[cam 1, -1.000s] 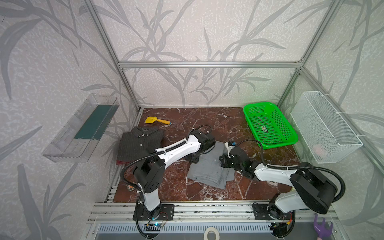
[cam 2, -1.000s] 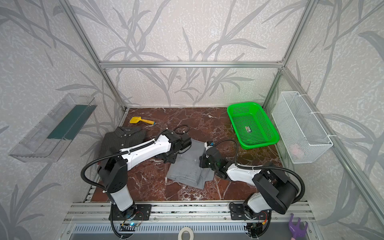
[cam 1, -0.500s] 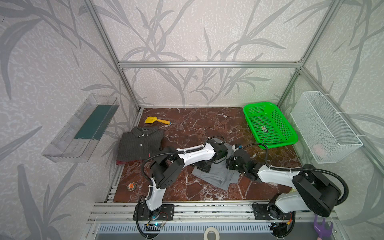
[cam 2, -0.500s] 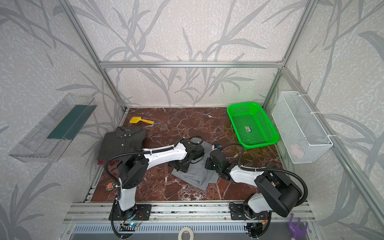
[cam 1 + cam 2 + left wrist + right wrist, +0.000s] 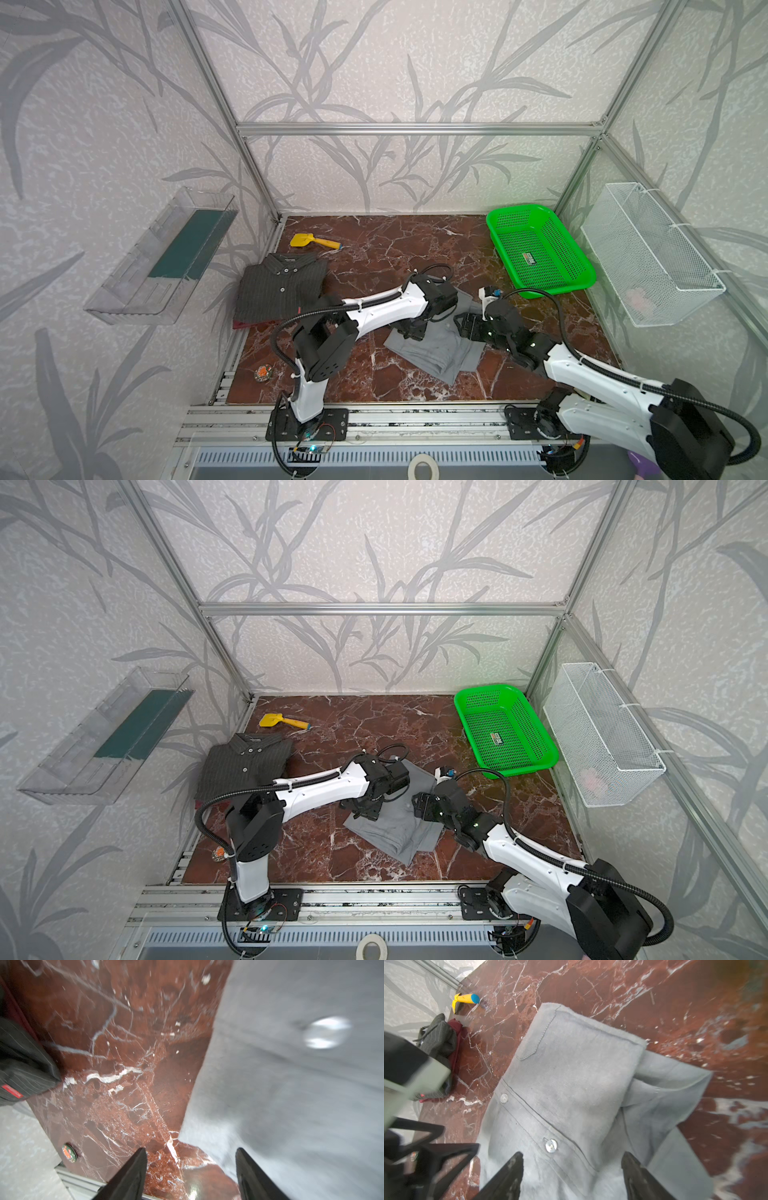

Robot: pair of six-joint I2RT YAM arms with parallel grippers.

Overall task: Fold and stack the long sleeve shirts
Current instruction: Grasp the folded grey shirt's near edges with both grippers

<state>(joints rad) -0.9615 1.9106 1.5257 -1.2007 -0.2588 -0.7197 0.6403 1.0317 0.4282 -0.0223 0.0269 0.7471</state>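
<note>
Next, I pinch the light-grey shirt's folded side by the button strip point(image 5: 598, 1168) with my right gripper and flip the light-grey shirt over, because loose cloth sticks out past that side.
The light-grey shirt point(image 5: 436, 349) point(image 5: 390, 829) lies partly folded mid-floor, with its buttons and pocket facing up point(image 5: 571, 1076). My left gripper point(image 5: 411, 330) point(image 5: 191, 1150) is open just above the floor at the shirt's left edge point(image 5: 291, 1084), holding nothing. My right gripper point(image 5: 465, 326) point(image 5: 572, 1154) hovers open over the shirt's button placket. The dark charcoal pinstriped shirt point(image 5: 282, 291) point(image 5: 245, 766) sits folded at the left. It rests on a dark red garment, of which only an edge point(image 5: 249, 324) point(image 5: 456, 1043) peeks out.
A green mesh basket point(image 5: 540, 253) stands at the back right, beside a white wire basket point(image 5: 648, 253) on the right wall. A yellow toy shovel point(image 5: 311, 241) lies at the back left. A small round badge point(image 5: 262, 372) lies near the front left, and a clear shelf point(image 5: 166, 257) hangs on the left wall.
My right gripper has opened and let go of the grey shirt. My left gripper has moved right and down to the shirt's left edge. The shirt now lies further right.
</note>
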